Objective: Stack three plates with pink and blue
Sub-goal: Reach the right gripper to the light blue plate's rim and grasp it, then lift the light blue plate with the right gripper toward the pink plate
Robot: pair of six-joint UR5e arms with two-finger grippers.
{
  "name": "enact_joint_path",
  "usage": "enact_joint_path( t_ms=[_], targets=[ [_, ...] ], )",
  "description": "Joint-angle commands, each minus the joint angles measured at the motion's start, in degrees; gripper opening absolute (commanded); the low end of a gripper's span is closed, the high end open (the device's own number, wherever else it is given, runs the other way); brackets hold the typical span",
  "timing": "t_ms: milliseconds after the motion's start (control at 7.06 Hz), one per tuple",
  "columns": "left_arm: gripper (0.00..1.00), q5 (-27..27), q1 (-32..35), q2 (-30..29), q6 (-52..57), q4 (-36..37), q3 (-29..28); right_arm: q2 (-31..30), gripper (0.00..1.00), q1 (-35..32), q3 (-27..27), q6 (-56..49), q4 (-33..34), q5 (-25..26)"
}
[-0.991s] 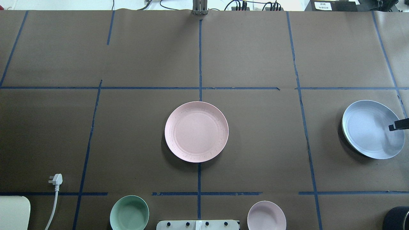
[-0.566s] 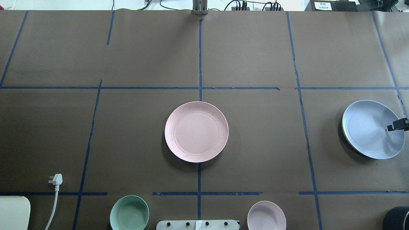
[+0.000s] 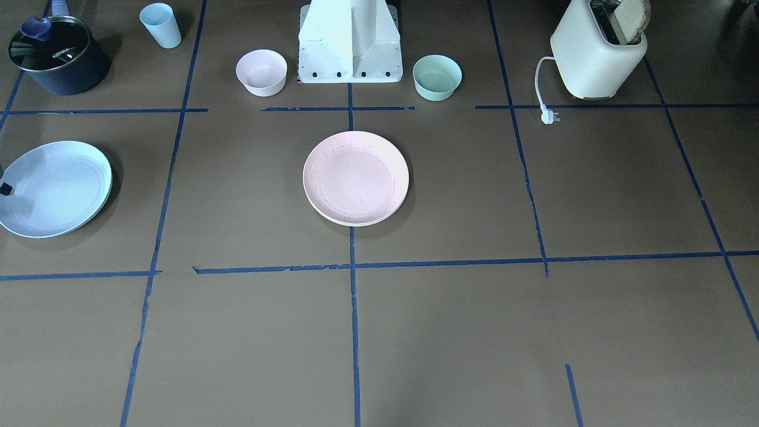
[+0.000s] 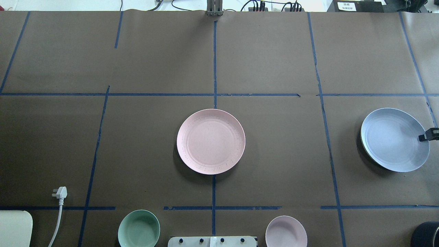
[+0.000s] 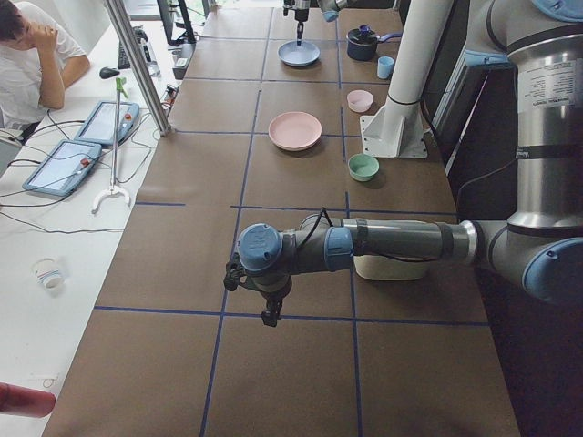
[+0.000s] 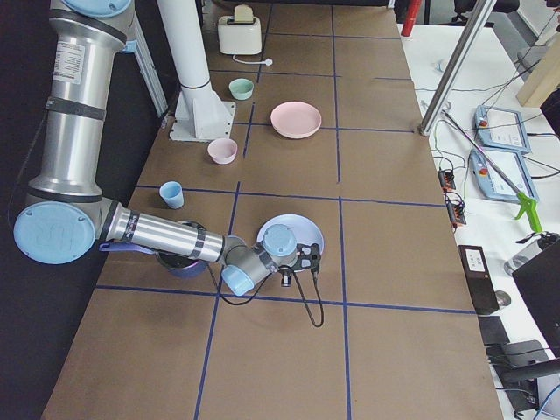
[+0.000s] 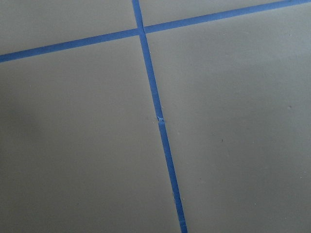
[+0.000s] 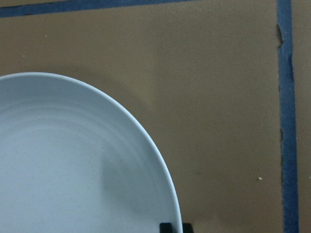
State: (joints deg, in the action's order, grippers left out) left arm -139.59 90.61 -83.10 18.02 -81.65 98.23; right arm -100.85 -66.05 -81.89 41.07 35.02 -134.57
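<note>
The robot's right gripper needs to set the pale blue plate down on top of the pale pink plate [image 3: 353, 177].
The pale pink plate [image 4: 211, 141] lies flat at the table's middle, also in the front view [image 3: 356, 178]. The pale blue plate [image 4: 394, 139] is at the robot's right, tilted, with its outer edge raised. My right gripper [image 4: 422, 138] is shut on that outer rim; two black fingertips show at the rim in the right wrist view. The cream plate does not show clearly. My left gripper [image 5: 269, 309] hangs over bare table far from the plates, and I cannot tell if it is open or shut.
Near the robot's base [image 3: 350, 41] stand a small pink bowl [image 3: 261, 72] and a mint bowl [image 3: 437, 77]. A dark pot [image 3: 56, 56] and a pale blue cup [image 3: 161, 25] are behind the blue plate. A toaster [image 3: 599, 50] stands on the robot's left.
The blue plate, held at its rim by the right gripper, has shifted a little toward the table's middle. The pink plate has not moved.
</note>
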Motion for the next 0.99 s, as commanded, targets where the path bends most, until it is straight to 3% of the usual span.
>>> enact_joint_path(
  t_ms=[0,142,566,708,850],
  targets=[
    [1.0,0.02,0.0,0.48,0.0,-0.09,0.12,0.21,0.0,0.05,-5.88,3.72,0.74,-3.4],
    [1.0,0.02,0.0,1.26,-0.44,-1.05,0.3,1.69,0.0,2.22,-9.4,10.63,1.36,-3.59],
    [1.0,-0.07,0.0,1.27,-0.79,-1.32,0.39,14.66,0.0,9.6,-10.66,28.3,1.45,-2.37],
    [1.0,-0.07,0.0,1.27,-0.79,-1.32,0.39,19.5,0.0,14.24,-11.45,36.37,2.5,1.03],
    [1.0,-0.07,0.0,1.18,-0.88,-1.32,0.39,22.85,0.0,19.16,-15.02,39.06,8.77,6.8]
  ],
)
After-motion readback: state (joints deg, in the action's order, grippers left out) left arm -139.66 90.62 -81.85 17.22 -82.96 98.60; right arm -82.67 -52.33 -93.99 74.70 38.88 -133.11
